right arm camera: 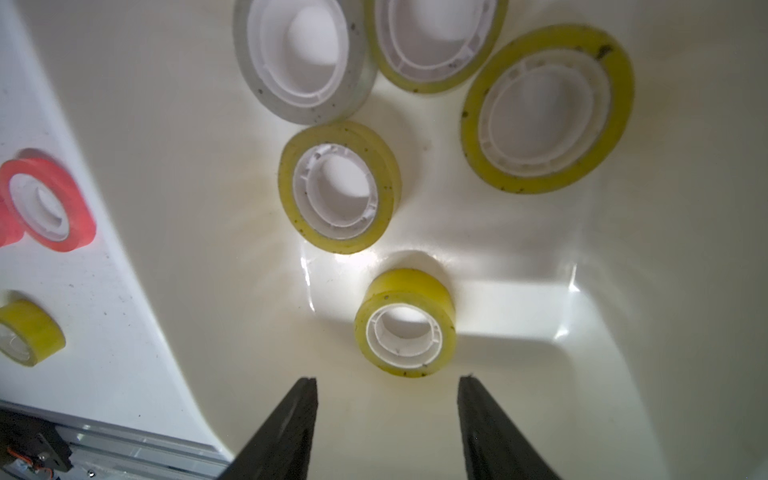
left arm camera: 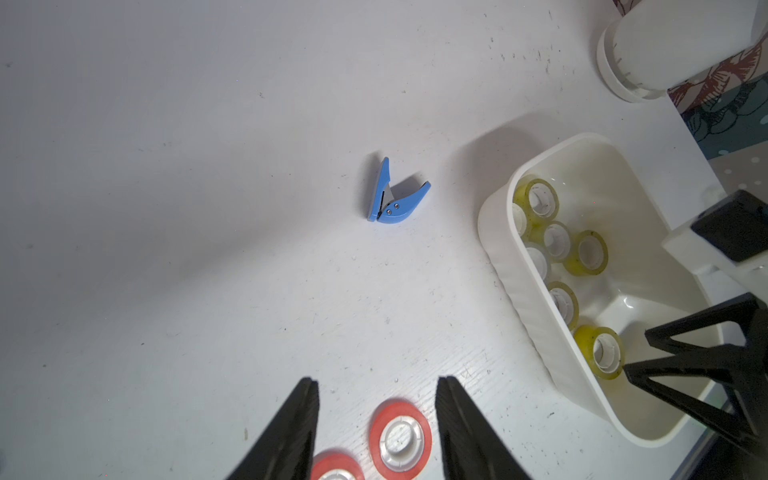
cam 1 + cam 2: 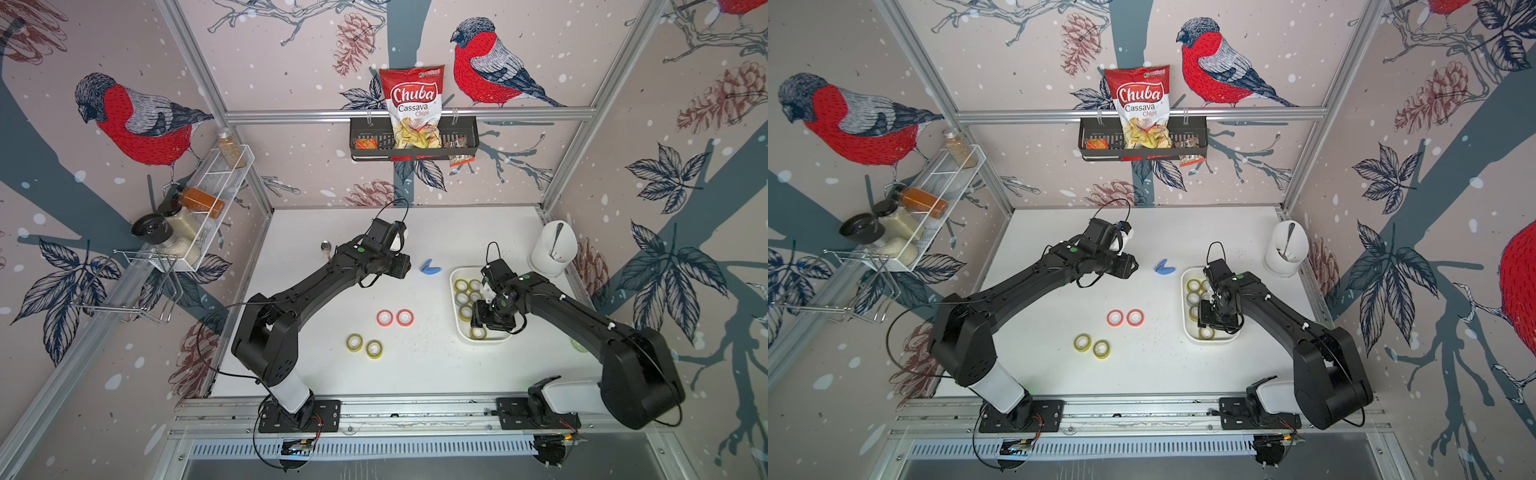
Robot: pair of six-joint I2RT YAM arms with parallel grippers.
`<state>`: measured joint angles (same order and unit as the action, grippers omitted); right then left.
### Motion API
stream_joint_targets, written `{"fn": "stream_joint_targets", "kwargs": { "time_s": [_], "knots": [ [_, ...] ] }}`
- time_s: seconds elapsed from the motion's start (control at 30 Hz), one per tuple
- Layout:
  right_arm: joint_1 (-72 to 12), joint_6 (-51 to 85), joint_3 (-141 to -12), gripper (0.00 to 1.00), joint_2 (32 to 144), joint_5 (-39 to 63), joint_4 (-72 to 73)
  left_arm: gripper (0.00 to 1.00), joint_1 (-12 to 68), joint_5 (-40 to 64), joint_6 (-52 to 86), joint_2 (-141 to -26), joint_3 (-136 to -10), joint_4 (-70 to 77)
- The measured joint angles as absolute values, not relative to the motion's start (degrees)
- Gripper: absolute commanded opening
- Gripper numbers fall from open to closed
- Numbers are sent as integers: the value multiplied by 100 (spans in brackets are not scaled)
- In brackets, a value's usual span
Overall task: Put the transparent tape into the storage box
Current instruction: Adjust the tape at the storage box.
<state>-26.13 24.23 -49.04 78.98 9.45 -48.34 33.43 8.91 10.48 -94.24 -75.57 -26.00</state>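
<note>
The front tape roll is apart from the row along the storage box's side, so next my right gripper will push it across the box's bottom to the row's end [image 1: 340,268].
The storage box [image 3: 455,305] is a shallow white tub at the table's right, holding several yellowish transparent tape rolls [image 1: 337,187]. Two more transparent tape rolls [image 3: 354,342] [image 3: 374,349] lie flat on the table near the front middle. My right gripper [image 1: 386,380] hangs open and empty inside the box, just short of a leaning roll [image 1: 405,328]. My left gripper [image 2: 378,380] is open and empty, high above the table. Between its fingers in the left wrist view shows a red tape roll [image 2: 400,436] that lies on the table below.
Two red rolls [image 3: 385,317] [image 3: 404,317] lie mid-table. A small blue V-shaped object [image 3: 430,267] lies left of the box. A tall white cup [image 3: 552,249] with a utensil stands behind the box. A spoon [image 3: 326,247] lies at the back left. A black wall basket [image 3: 413,141] holds snacks.
</note>
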Motion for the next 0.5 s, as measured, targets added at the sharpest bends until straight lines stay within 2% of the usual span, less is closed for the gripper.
{"fn": "stream_joint_targets", "kwargs": {
  "time_s": [0.33, 0.5],
  "knots": [
    [-2823, 2729, -4801, 62, 8346, 884, -4639, 51, 3037, 902, 904, -9194, -7100, -2296],
    [-2847, 2845, -4716, 53, 8427, 764, -4547, 51, 2902, 956, 908, -9209, -7096, -2290]
  ]
}}
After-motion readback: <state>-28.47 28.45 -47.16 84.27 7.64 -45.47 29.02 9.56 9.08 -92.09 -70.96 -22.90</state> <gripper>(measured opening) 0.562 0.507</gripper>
